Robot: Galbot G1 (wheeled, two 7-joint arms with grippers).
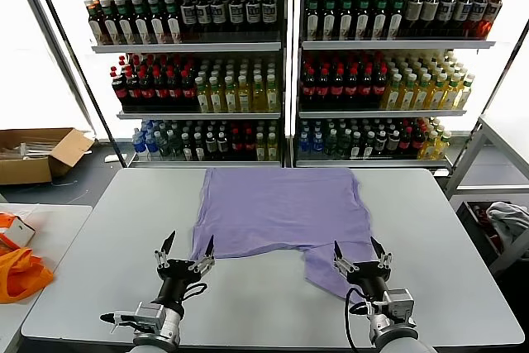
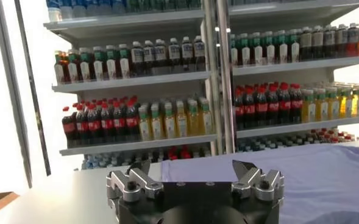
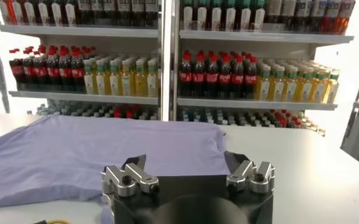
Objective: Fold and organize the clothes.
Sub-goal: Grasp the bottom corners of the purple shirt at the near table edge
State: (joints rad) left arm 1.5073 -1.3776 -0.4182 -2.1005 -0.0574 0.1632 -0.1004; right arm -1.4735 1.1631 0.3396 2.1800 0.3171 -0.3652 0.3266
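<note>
The robot's right gripper should next move down to the trailing sleeve's outer near corner [image 1: 349, 293] on the lavender T-shirt and close there.
A lavender T-shirt [image 1: 277, 208] lies folded in half lengthwise on the grey table [image 1: 446, 270], one sleeve [image 1: 331, 269] trailing toward the near right. My left gripper [image 1: 188, 245] hovers open just off the shirt's near left corner, nothing between its fingers. My right gripper [image 1: 357, 249] stands open over the trailing sleeve's near end, also empty. In the left wrist view the left gripper [image 2: 194, 167] faces the shirt [image 2: 301, 176], which stretches away to one side. In the right wrist view the right gripper [image 3: 185, 159] points across the wide purple cloth [image 3: 94, 152].
Drink shelves [image 1: 281, 64] full of bottles stand behind the table. A cardboard box [image 1: 33, 155] lies on the floor at far left. An orange bag [image 1: 21, 274] rests on a side table [image 1: 58, 221] to the left. A metal rack [image 1: 496, 204] holding cloth stands to the right.
</note>
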